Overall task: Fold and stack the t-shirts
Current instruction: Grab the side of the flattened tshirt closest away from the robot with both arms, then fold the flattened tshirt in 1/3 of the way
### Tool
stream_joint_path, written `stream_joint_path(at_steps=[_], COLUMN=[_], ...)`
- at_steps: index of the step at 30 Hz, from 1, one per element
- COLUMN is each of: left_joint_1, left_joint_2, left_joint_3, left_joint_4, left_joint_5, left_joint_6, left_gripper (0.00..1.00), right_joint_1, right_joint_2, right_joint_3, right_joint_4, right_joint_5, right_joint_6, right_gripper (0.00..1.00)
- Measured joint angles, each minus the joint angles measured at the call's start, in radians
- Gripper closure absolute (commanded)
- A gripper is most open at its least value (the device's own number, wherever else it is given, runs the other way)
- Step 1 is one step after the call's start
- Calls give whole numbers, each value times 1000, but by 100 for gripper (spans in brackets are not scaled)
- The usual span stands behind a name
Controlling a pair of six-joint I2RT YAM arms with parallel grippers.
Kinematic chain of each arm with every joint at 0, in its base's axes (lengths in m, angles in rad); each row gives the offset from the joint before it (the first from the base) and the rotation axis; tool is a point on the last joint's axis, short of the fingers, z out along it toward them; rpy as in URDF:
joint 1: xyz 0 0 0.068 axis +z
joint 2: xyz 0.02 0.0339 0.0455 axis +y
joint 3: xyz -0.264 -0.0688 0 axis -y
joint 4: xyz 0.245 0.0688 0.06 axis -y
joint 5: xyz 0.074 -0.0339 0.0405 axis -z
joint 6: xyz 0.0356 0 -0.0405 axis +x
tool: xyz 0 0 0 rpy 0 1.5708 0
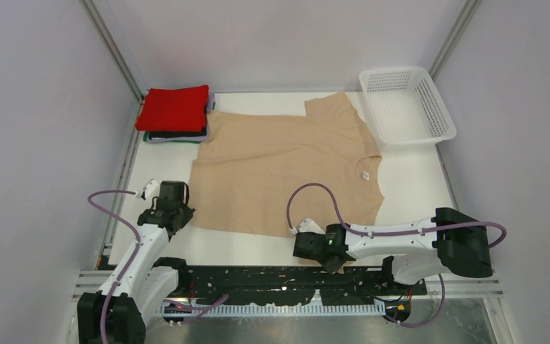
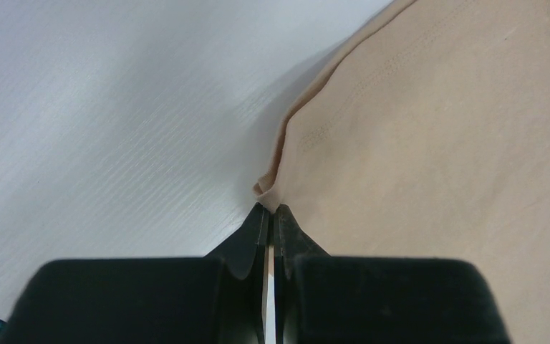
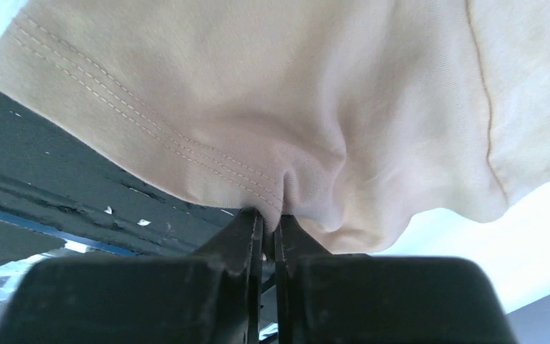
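Note:
My right gripper needs to let go of the near sleeve's hem on the beige t-shirt's body point(image 1: 344, 173), next to the collar.
A beige t-shirt point(image 1: 279, 168) lies spread flat on the white table, its collar to the right. My left gripper point(image 1: 174, 208) is shut on the shirt's near-left hem corner; the left wrist view shows the pinched fold point(image 2: 271, 192) at the closed tips point(image 2: 272, 209). My right gripper point(image 1: 314, 247) is shut on the near sleeve's stitched hem point(image 3: 286, 190) at the table's front edge, tips point(image 3: 268, 218) closed on bunched cloth. A stack of folded shirts stands at the back left, a red one point(image 1: 175, 108) on top, with lavender, black and green edges point(image 1: 175, 136) beneath.
A white mesh basket point(image 1: 405, 105) stands at the back right, beside the shirt's far sleeve. Grey walls and metal frame posts enclose the table. The black rail point(image 1: 258, 283) with the arm bases runs along the near edge.

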Motion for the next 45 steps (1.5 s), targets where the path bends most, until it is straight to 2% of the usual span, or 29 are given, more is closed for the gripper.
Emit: stream_joint_path(at_steps=[3, 7, 18, 24, 29, 36, 45], left_joint_1=[0, 0, 0, 0, 0, 0, 0], left_joint_2=[-1, -40, -369, -483, -465, -312, -133], left_joint_3=[0, 0, -48, -108, -97, -35, 61], left_joint_4=[-6, -51, -341, -412, -406, -330, -203], left_joint_5=[2, 22, 23, 60, 91, 135, 143], left_joint_6=[-1, -9, -111, -145, -141, -134, -133], left_gripper=[100, 100, 100, 100, 100, 100, 100], right_joint_1=[0, 3, 76, 81, 39, -158, -343], right_joint_2=[-5, -47, -139, -192, -198, -204, -221], right_joint_3=[7, 17, 19, 19, 44, 79, 136], right_joint_4=[-8, -26, -114, -127, -137, -119, -60], right_joint_5=[17, -35, -323, -352, -252, -75, 46], right_joint_6=[1, -35, -143, -157, -149, -146, -150], right_gripper=[95, 95, 95, 95, 95, 95, 95])
